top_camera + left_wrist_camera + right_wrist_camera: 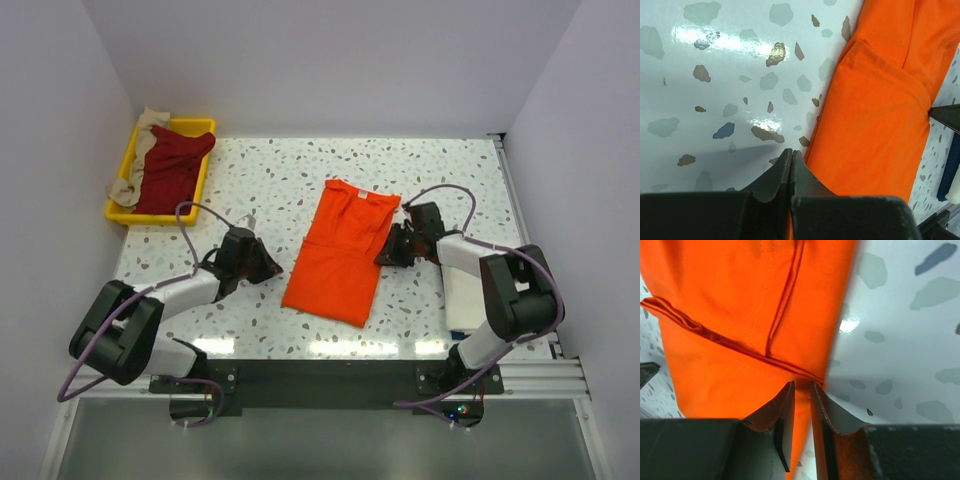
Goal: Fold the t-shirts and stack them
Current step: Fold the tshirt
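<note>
The orange t-shirt lies slanted with the robot's grippers halfway along its long edges, so the robot should straighten the t-shirt and take its bottom corners (286,303) before folding it up.
A bright orange t-shirt (343,250) lies flat on the speckled table, folded into a long strip; it also shows in the left wrist view (880,120) and the right wrist view (740,315). My left gripper (268,267) is shut, its tips (791,152) on the table just beside the shirt's left edge. My right gripper (392,250) is at the shirt's right edge by a folded sleeve seam; its jaws (802,385) stand a narrow gap apart over the cloth edge, which lies flat. A dark red shirt (172,165) and a beige one (132,175) lie crumpled in the tray.
The yellow plastic tray (118,212) sits at the back left. A folded cream-white cloth (462,295) lies by the right arm, near the table's right edge. White walls enclose the table on three sides.
</note>
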Action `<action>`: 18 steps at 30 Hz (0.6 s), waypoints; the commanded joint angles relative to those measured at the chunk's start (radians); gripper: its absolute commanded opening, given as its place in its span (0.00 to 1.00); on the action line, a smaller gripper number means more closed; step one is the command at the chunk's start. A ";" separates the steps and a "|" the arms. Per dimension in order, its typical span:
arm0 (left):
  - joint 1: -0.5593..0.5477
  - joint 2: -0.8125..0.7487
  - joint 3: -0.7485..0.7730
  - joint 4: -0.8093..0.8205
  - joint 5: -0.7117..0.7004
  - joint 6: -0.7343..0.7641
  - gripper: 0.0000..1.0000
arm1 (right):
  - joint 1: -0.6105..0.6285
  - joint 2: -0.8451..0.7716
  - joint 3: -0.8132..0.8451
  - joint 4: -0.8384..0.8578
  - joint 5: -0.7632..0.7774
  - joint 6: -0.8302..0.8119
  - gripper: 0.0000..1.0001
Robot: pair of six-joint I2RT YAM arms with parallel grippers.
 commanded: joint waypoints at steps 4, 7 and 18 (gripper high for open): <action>-0.056 -0.097 -0.035 -0.050 -0.071 -0.004 0.06 | -0.001 -0.077 0.048 -0.151 0.174 -0.038 0.29; -0.105 -0.098 -0.058 -0.050 -0.094 -0.021 0.06 | -0.001 -0.042 0.089 -0.168 0.181 -0.040 0.30; -0.321 -0.149 -0.125 -0.047 -0.151 -0.150 0.03 | -0.001 0.080 0.187 -0.159 0.177 -0.055 0.30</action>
